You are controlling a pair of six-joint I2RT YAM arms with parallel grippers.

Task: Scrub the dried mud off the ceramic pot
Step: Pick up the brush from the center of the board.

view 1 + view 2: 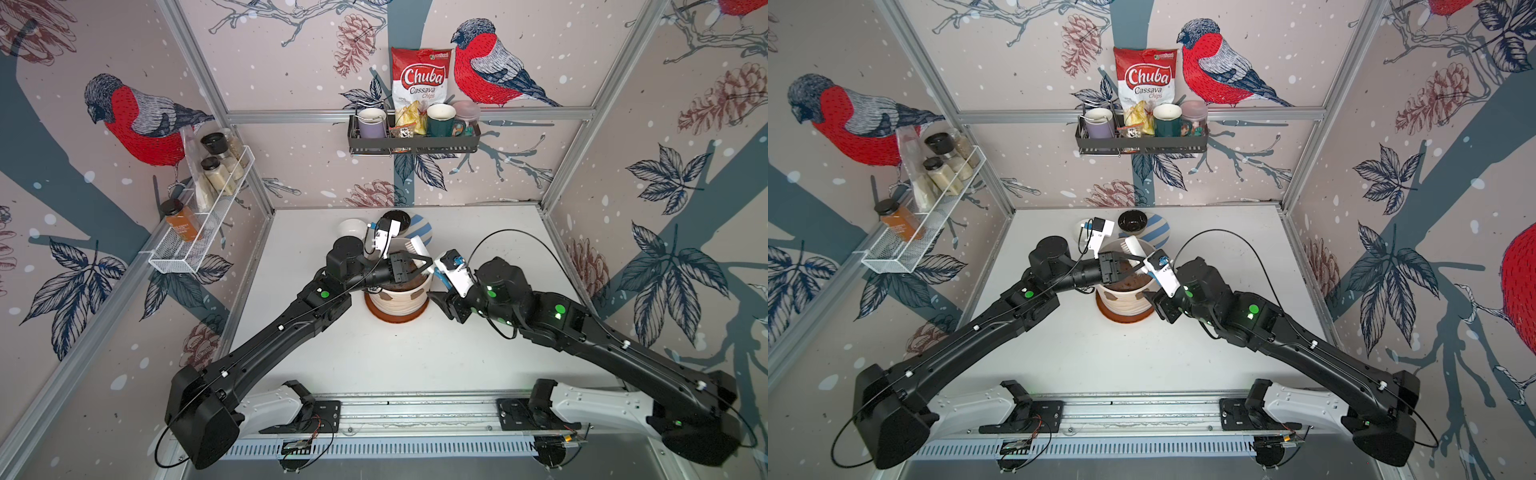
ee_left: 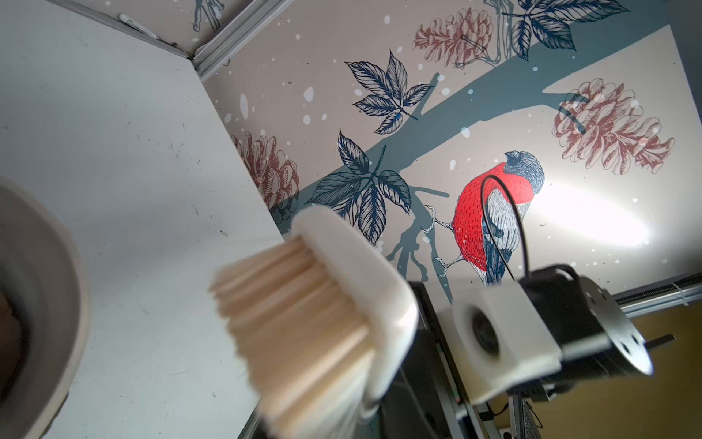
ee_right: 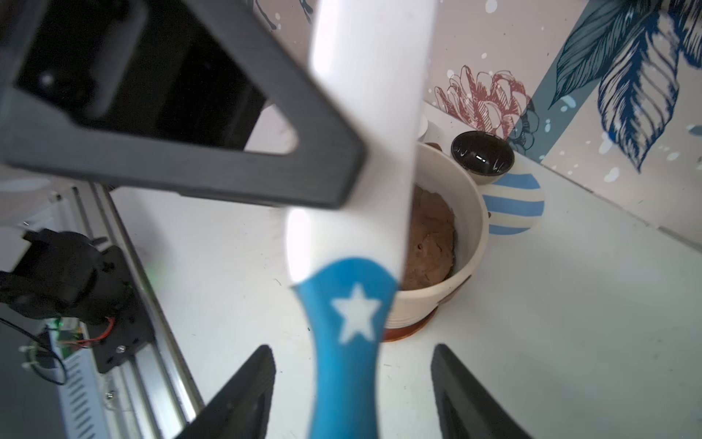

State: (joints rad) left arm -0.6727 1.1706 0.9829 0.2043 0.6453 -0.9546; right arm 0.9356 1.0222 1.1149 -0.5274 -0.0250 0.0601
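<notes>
The left gripper holds the brush by its white neck, so the right gripper should close on the blue handle (image 3: 345,358) and take over the brush before scrubbing.
The ceramic pot (image 1: 397,303) (image 1: 1127,302) is cream-white, stands on a brown saucer (image 1: 397,319) and is filled with brown soil (image 3: 429,235). Brown patches of dried mud (image 1: 384,297) (image 1: 1111,296) show on its near side. A brush with a white neck (image 3: 364,152), blue star-marked handle (image 3: 349,342) and tan bristles (image 2: 296,315) hangs over the pot. My left gripper (image 1: 428,264) (image 1: 1136,264) is shut on the white neck. My right gripper (image 3: 353,395) (image 1: 440,291) is open, its fingers (image 3: 243,391) apart from the blue handle on both sides.
Behind the pot stand a white bowl (image 1: 352,228), a black bowl (image 3: 480,156) and a blue-striped dish (image 3: 513,205). Wall racks hold spice jars (image 1: 216,166) and mugs (image 1: 415,133). Both arms cross low over the white table (image 1: 395,357).
</notes>
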